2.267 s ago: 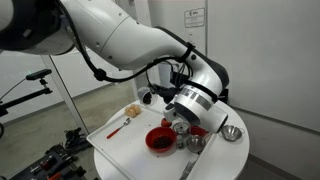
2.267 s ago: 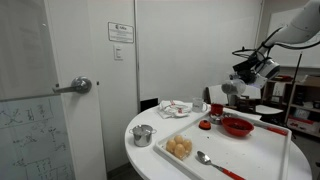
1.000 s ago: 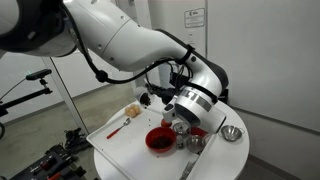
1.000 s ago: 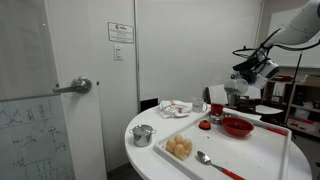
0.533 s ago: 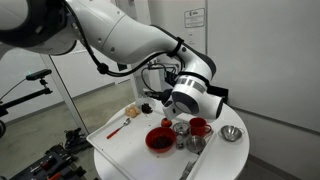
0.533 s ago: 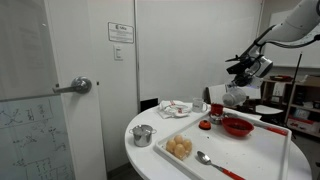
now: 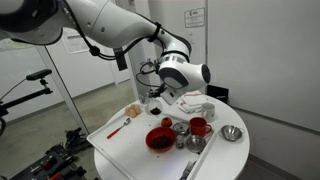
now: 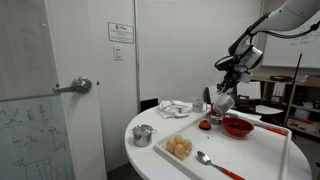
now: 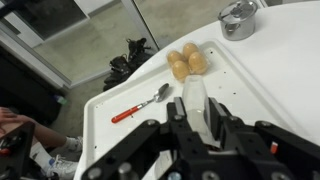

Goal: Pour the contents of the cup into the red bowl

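Note:
I need to release the cup, now held in the air above the tray, from my gripper on the white tray (image 7: 139,136) between the red-handled spoon and the red bowl.
My gripper (image 9: 197,110) is shut on the cup (image 9: 193,92), a plain pale grey cup without a handle, held in the air above the white tray (image 9: 250,80). Both exterior views show the gripper (image 7: 163,95) (image 8: 224,92) with the cup (image 8: 221,103) raised above the table. The red bowl (image 7: 160,139) (image 8: 237,126), wide with a dark inside, stands on the tray below and to the side of the held cup. It is out of the wrist view.
A red mug (image 7: 198,127), shiny metal cups (image 7: 181,127) and a silver bowl (image 7: 231,134) stand near the red bowl. A red-handled spoon (image 9: 140,104) and eggs (image 9: 185,62) lie on the tray. A lidded metal pot (image 8: 143,135) stands off the tray.
The arm has risen and swung away from the mug and metal cups, carrying the grey cup up above the tray. The bowl and the other dishes have not moved.

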